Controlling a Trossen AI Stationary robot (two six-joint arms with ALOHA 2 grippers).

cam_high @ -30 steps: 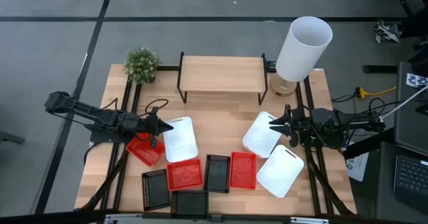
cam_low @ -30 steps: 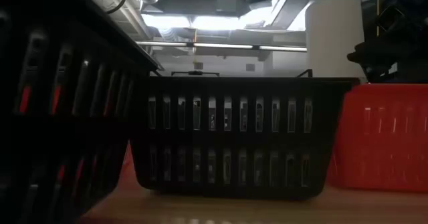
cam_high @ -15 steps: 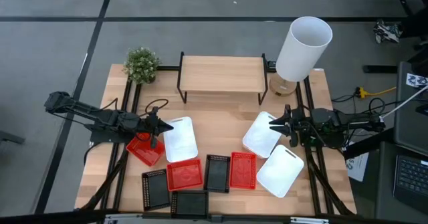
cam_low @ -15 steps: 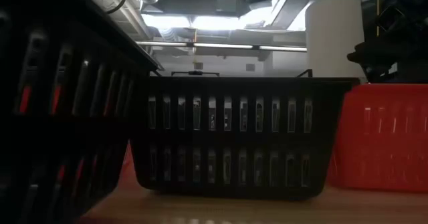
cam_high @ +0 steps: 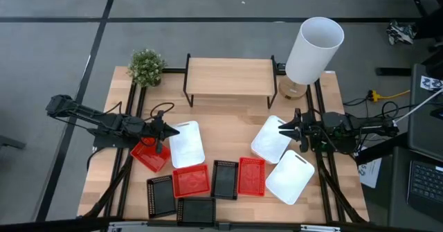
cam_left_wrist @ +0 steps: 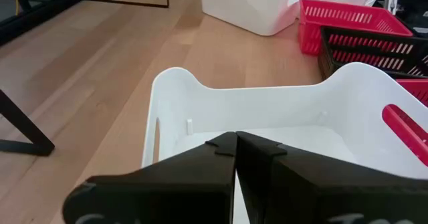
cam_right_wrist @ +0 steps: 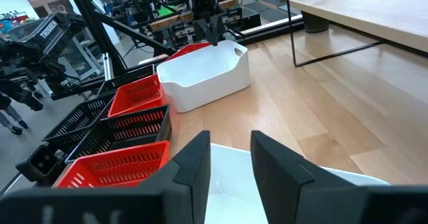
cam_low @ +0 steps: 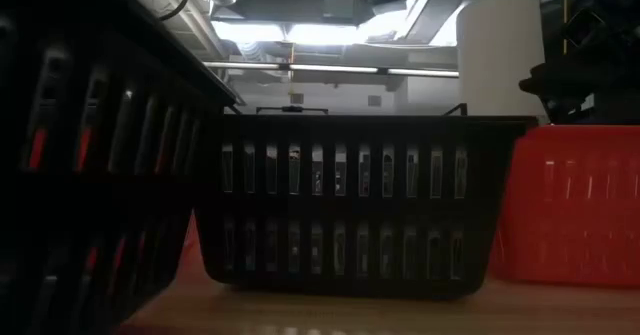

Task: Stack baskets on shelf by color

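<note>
My right gripper will next grab the shelf-side end rim (cam_high: 275, 117) (cam_right_wrist: 384, 182) of the white basket nearest the tall white cylinder, by the corner facing the shelf's leg.
Nine baskets lie on the table in front of the shelf (cam_high: 229, 77). Three are white (cam_high: 187, 144) (cam_high: 270, 138) (cam_high: 291, 176), three are red (cam_high: 150, 154) (cam_high: 190, 181) (cam_high: 251, 175), and three are black (cam_high: 160, 195) (cam_high: 224, 179) (cam_high: 198, 210). My left gripper (cam_high: 168, 129) is shut over the left end of the left white basket (cam_left_wrist: 267, 117); its tips (cam_left_wrist: 235, 137) sit above the hollow. My right gripper (cam_high: 282, 128) is open a little (cam_right_wrist: 231, 150) over the right white basket (cam_right_wrist: 267, 184).
A tall white cylinder (cam_high: 313, 50) stands at the shelf's right end, and a small plant (cam_high: 146, 66) stands at its left. The low view is filled by two black baskets (cam_low: 345, 205) and a red one (cam_low: 575, 215). Bare wood lies between the shelf and the baskets.
</note>
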